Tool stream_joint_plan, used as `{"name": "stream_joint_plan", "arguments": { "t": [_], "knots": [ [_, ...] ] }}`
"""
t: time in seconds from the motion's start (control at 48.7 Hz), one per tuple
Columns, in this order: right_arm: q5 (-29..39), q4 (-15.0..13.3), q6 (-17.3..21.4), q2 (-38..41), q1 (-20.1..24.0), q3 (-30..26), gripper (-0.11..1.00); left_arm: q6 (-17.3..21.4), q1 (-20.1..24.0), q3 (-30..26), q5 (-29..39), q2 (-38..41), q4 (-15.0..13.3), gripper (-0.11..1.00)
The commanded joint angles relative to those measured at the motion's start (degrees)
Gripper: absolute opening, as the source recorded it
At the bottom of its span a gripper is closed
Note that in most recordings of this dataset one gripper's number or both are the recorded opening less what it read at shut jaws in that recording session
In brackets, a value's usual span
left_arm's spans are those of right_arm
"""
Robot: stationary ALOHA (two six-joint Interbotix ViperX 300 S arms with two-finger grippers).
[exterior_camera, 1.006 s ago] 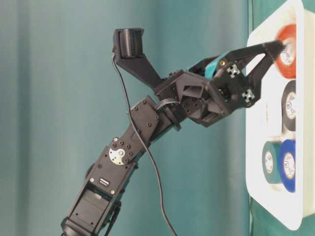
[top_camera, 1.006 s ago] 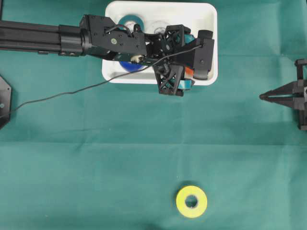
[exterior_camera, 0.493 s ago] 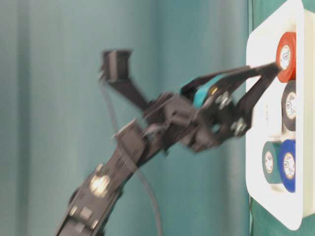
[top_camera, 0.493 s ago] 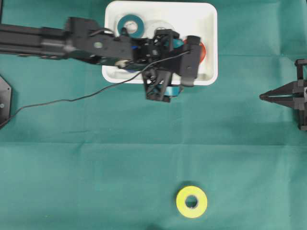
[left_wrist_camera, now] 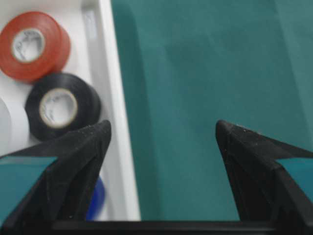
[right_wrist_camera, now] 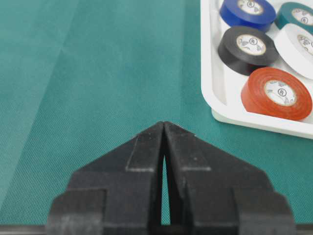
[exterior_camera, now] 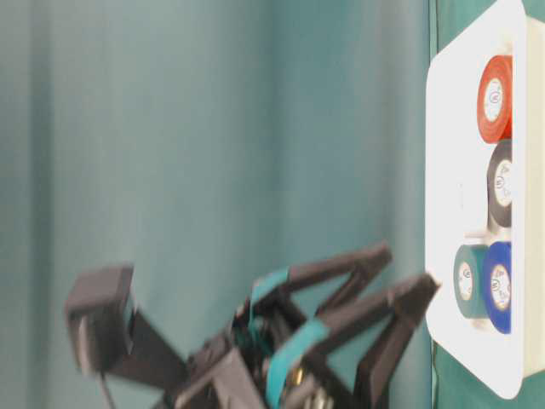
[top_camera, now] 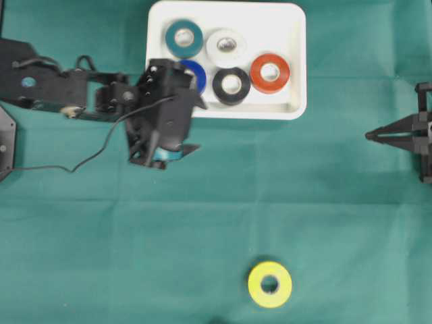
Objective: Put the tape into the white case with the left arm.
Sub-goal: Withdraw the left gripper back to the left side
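I should move my left gripper to the yellow tape roll next and close it on its far side (top_camera: 268,268), facing the white case, with one finger in its hole.
The white case (top_camera: 298,40) lies at the table's far middle and holds several tape rolls: red (top_camera: 270,72), black (top_camera: 231,85), blue (top_camera: 196,72), teal (top_camera: 184,38) and white (top_camera: 226,44). A yellow tape roll (top_camera: 269,284) lies flat on the green cloth near the front edge. My left gripper (top_camera: 196,125) hovers at the case's front-left corner. It is open and empty, one finger over the rim (left_wrist_camera: 118,98) and the other over the cloth. The right gripper (top_camera: 370,136) rests shut and empty at the right edge.
Green cloth covers the whole table (top_camera: 324,216). The left arm's thin black cable (top_camera: 81,164) trails across the cloth at the left. A black arm base (top_camera: 5,138) sits at the left edge. A teal curtain (exterior_camera: 170,128) hangs behind.
The left arm has pulled back to the left and higher, away from over the case. The red roll stays in the case, and all the rolls there but the blue one are now uncovered. The right arm is still.
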Motion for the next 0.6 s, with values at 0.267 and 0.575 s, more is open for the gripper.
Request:
{"name": "stream_joint_plan", "arguments": {
  "t": [0.267, 0.575],
  "knots": [
    [-0.6, 0.0, 0.1, 0.3, 0.0, -0.6, -0.10, -3.8, -3.2, 10.4, -2.3, -12.6, -0.2, 0.87],
    [-0.6, 0.0, 0.1, 0.3, 0.0, -0.6, -0.10, -6.3, -4.2, 19.8, -2.8, -23.9, -0.2, 0.87]
  ]
}}
